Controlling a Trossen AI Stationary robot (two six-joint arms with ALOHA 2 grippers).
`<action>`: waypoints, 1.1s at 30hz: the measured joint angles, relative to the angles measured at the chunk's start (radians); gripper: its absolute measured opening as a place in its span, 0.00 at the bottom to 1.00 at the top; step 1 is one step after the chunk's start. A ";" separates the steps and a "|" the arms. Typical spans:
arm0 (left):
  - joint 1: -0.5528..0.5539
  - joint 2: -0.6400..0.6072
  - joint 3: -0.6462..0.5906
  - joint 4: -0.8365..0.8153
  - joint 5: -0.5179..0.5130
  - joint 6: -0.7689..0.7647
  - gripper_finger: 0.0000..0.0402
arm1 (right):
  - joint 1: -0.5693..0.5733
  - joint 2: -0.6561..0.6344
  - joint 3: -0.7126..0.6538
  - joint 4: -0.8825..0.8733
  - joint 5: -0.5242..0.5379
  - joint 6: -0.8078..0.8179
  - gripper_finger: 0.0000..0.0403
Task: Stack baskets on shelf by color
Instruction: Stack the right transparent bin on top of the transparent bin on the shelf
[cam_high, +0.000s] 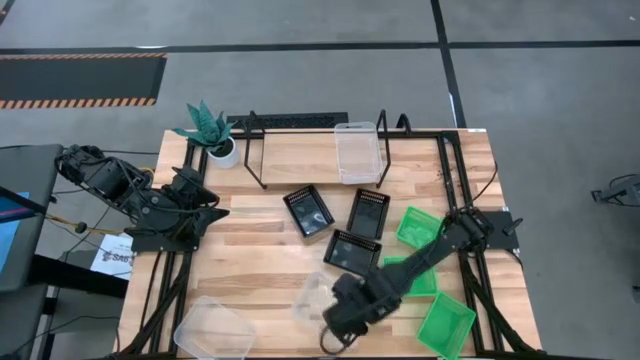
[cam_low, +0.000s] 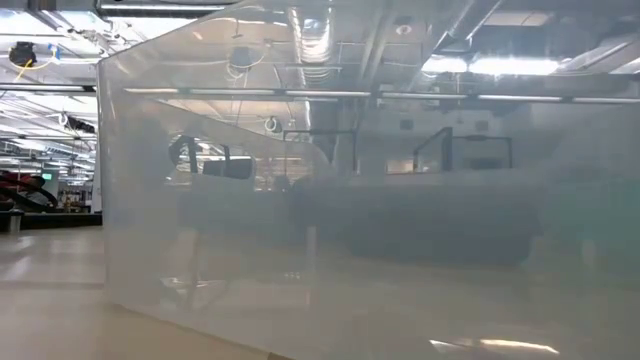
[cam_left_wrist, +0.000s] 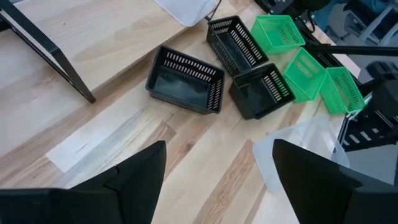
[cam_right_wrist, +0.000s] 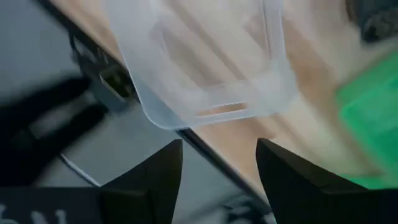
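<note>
My right gripper is to close next on the clear basket's rim (cam_high: 329, 312) (cam_right_wrist: 222, 113) near the table's near edge, halfway along the short side facing the green baskets.
One clear basket (cam_high: 358, 150) sits on the shelf (cam_high: 300, 165) at its right end. A second clear basket (cam_high: 312, 295) lies near the table's near edge. My right gripper (cam_high: 333, 328) hovers just beside it, open. In the right wrist view this basket (cam_right_wrist: 205, 68) lies just ahead of my right gripper (cam_right_wrist: 219, 162), not between the fingers. A third clear basket (cam_high: 213, 328) rests at the near left corner. Three black baskets (cam_high: 352, 250) lie mid-table and three green ones (cam_high: 445, 325) to the right. My left gripper (cam_left_wrist: 217, 180) waits open at the table's left side.
A white plant pot (cam_high: 222, 150) stands at the shelf's left end. A clear basket wall (cam_low: 330, 200) fills the low view. Bare boards (cam_high: 250, 260) lie between the left arm and the black baskets. Papers (cam_high: 112, 258) lie off the table's left edge.
</note>
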 joint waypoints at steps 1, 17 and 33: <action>0.000 0.000 0.000 0.000 0.000 0.000 0.71 | 0.016 0.002 0.000 0.010 0.042 0.090 0.56; 0.000 0.000 0.000 0.001 0.003 -0.020 0.71 | 0.152 0.033 -0.130 0.105 0.250 0.845 0.57; 0.000 0.000 0.000 0.001 0.034 0.017 0.71 | 0.090 0.102 -0.129 0.164 0.203 0.854 0.56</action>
